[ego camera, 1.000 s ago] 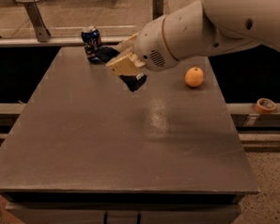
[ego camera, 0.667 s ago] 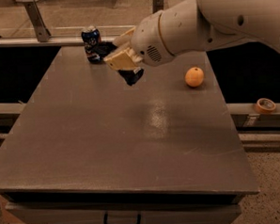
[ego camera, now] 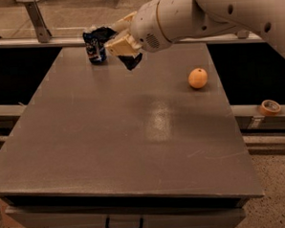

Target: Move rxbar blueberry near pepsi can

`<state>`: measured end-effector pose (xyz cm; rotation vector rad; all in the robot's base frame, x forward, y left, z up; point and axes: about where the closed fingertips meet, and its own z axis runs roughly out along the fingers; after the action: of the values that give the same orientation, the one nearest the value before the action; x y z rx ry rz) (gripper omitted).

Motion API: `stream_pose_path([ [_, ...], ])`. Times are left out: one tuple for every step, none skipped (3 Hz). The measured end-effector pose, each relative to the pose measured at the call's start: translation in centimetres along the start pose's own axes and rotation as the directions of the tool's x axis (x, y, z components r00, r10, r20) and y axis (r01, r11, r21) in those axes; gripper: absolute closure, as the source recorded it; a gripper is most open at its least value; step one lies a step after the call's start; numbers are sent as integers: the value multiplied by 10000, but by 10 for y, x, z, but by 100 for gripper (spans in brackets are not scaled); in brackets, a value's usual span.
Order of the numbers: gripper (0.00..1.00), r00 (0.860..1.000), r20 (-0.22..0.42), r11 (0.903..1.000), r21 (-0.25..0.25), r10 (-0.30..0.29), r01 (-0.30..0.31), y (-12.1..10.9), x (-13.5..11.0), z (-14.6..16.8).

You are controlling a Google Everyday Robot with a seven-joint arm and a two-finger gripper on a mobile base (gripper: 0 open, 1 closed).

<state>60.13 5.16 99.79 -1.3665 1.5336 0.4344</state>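
I will let go of the rxbar blueberry on the grey table [ego camera: 120,65] next to the pepsi can, on the side of the orange fruit.
The pepsi can [ego camera: 95,48], small and blue with a crumpled look, stands upright at the far left of the grey table [ego camera: 129,136]. My gripper [ego camera: 122,44] hangs just right of the can, above the table's far edge. It is shut on the rxbar blueberry [ego camera: 130,61], a dark navy wrapper whose lower end sticks out below the fingers; another dark part shows above, near the can's top. The bar is held off the table surface, very close to the can.
A round orange fruit [ego camera: 197,78] lies at the table's right side. A roll of tape [ego camera: 270,107] sits on a ledge past the right edge. A metal rail and post [ego camera: 37,20] run behind the table.
My gripper has carried the bar up and to the left, away from the orange and closer to the can. The can and orange have not moved.
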Motion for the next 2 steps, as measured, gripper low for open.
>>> stream_pose_path([
  [100, 9986, 421, 9992, 223, -331, 322, -25, 7, 42],
  [100, 9979, 495, 9988, 273, -416, 402, -59, 36, 101],
])
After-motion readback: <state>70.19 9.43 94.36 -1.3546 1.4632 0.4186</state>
